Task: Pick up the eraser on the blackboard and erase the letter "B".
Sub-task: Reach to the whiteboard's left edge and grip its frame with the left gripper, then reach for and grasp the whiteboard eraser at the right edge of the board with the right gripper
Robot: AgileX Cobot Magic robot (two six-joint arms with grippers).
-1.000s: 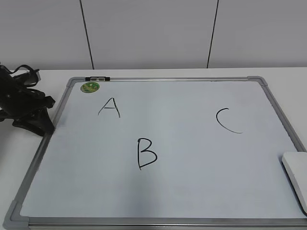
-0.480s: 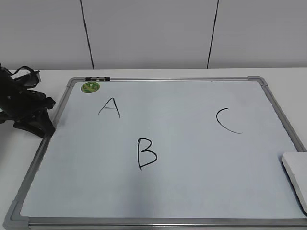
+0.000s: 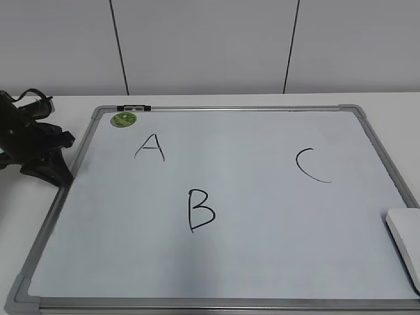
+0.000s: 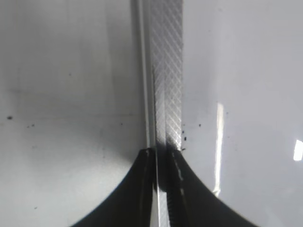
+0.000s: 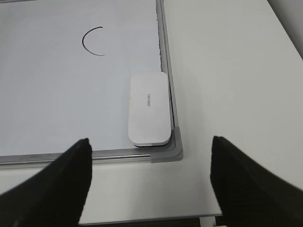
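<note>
The robot's right gripper should next go to the eraser at the whiteboard's corner and close across the eraser's middle [image 3: 408, 242] [image 5: 149, 103], fingers along its long sides.
The whiteboard [image 3: 262, 262] lies flat on the white table. The letter "B" [image 3: 200, 210] is drawn left of its middle. The eraser [image 3: 405, 243] lies at the board's front right corner and is cut off by the frame edge. In the right wrist view the eraser [image 5: 149, 109] lies against the board's corner. My right gripper [image 5: 149, 182] is open and empty, above the table just in front of that corner. My left gripper [image 3: 62, 172] is at the board's left edge. In the left wrist view my left gripper [image 4: 163, 156] is shut on the board's silver frame rail [image 4: 165, 71].
A black "A" [image 3: 151, 147] and a round green sticker [image 3: 123, 119] are at the far left. A black "C" [image 3: 312, 164] is at the right, also in the right wrist view [image 5: 92, 41]. The table's front edge [image 5: 142, 218] is close below my right gripper.
My left gripper has shifted very slightly to the left at the board's edge. The eraser and the board have not moved.
</note>
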